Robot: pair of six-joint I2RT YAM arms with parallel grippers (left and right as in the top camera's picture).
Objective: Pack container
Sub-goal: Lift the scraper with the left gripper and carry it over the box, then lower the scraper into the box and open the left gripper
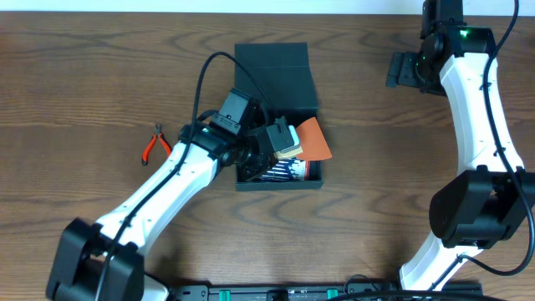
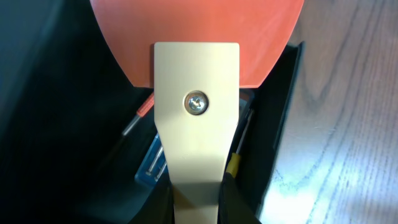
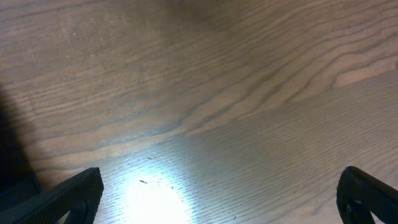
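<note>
The robot's left gripper will release the scraper in the dark teal container, above the screwdriver case's back edge (image 1: 283, 151). The scraper is now over the box's front half.
The dark teal container (image 1: 276, 73) lies at the table's centre, its flap lid open toward the back. My left gripper (image 1: 272, 142) is over the box's front half, shut on the cream handle (image 2: 196, 118) of a scraper whose orange blade (image 1: 313, 140) juts over the container's right wall. In the left wrist view the orange blade (image 2: 199, 34) fills the top, and screwdrivers (image 2: 152, 155) lie in the container (image 2: 280, 124) beneath. My right gripper (image 1: 407, 70) is open and empty at the far right, over bare table (image 3: 205, 112).
Red-handled pliers (image 1: 154, 145) lie on the wooden table left of the container, beside my left arm. A dark rail runs along the table's front edge.
</note>
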